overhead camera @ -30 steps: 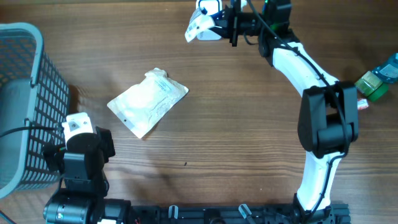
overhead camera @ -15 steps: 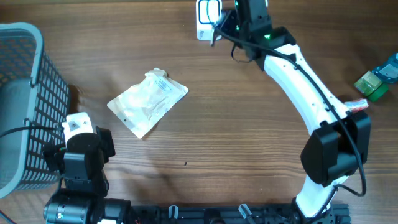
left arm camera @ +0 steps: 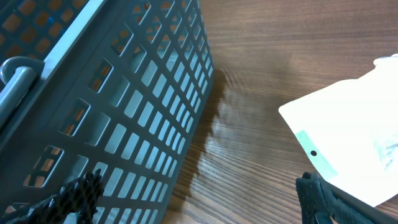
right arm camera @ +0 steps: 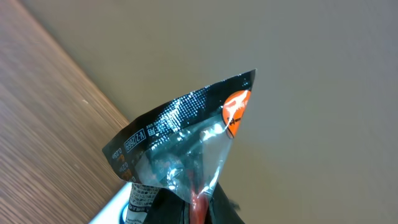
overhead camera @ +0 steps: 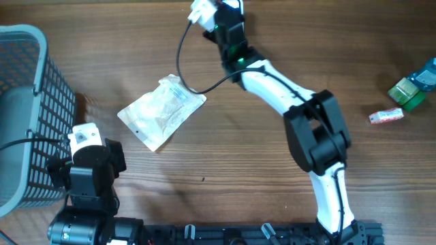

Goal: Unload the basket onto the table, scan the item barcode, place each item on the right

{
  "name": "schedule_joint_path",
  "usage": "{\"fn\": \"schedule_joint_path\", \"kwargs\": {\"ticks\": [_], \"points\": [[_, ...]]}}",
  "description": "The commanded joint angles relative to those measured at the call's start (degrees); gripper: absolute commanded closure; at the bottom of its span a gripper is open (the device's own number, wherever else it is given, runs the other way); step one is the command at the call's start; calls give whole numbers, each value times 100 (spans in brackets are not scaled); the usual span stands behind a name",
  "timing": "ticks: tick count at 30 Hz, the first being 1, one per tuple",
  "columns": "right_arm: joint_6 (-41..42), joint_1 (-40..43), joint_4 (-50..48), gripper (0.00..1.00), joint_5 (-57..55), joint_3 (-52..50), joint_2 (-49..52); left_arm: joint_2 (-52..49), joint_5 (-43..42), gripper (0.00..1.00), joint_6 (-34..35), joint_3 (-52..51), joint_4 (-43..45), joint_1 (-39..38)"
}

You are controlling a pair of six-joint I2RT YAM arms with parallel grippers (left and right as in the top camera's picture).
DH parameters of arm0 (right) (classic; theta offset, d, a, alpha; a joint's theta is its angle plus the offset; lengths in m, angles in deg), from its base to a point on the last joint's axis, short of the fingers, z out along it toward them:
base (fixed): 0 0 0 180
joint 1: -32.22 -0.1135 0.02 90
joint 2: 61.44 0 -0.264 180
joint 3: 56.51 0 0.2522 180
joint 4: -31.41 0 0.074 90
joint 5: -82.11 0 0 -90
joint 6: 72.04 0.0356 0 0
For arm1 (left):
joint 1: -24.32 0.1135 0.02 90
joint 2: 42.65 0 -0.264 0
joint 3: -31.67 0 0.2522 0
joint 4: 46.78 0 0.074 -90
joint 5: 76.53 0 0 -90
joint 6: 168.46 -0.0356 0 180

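Observation:
I will set the black and clear packet, now up at the white scanner, down with my right gripper on the table (overhead camera: 377, 102) next to the small red-white packet.
In the right wrist view my right gripper (right arm camera: 196, 204) is shut on the item, a black and clear packet (right arm camera: 186, 134) with an orange mark; its lower end is pinched between the jaws. The packet sticks out past the table's far edge. In the overhead view the right wrist (overhead camera: 223, 20) reaches to the top edge of the frame, and the packet cannot be made out there. The left gripper (left arm camera: 199, 199) stands open and holds nothing, well above the table between the basket (left arm camera: 112, 93) and a white pouch (left arm camera: 354, 130).
The white pouch (overhead camera: 162, 111) lies flat left of centre. The grey basket (overhead camera: 27, 102) stands at the left edge. A green item (overhead camera: 407, 92), a blue item (overhead camera: 428, 70) and a small red-white packet (overhead camera: 385, 116) lie at the right. Something white and blue (right arm camera: 121, 208) shows under the held packet.
The right arm has swung left along the far edge, its wrist turning and its elbow moving toward the centre. The small red-white packet at the right is now uncovered. The left arm has not moved.

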Motion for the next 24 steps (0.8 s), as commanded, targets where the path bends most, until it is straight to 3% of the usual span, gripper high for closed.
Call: {"fn": "schedule_joint_path", "kwargs": {"ticks": [1, 16, 24], "points": [[-555, -39, -380, 95, 153, 92, 378, 20, 55, 0, -4, 17, 15, 42], [450, 599, -815, 95, 1727, 92, 610, 20, 55, 0, -4, 17, 15, 42], [59, 629, -1027, 95, 1698, 92, 905, 20, 55, 0, -4, 17, 15, 42]]}}
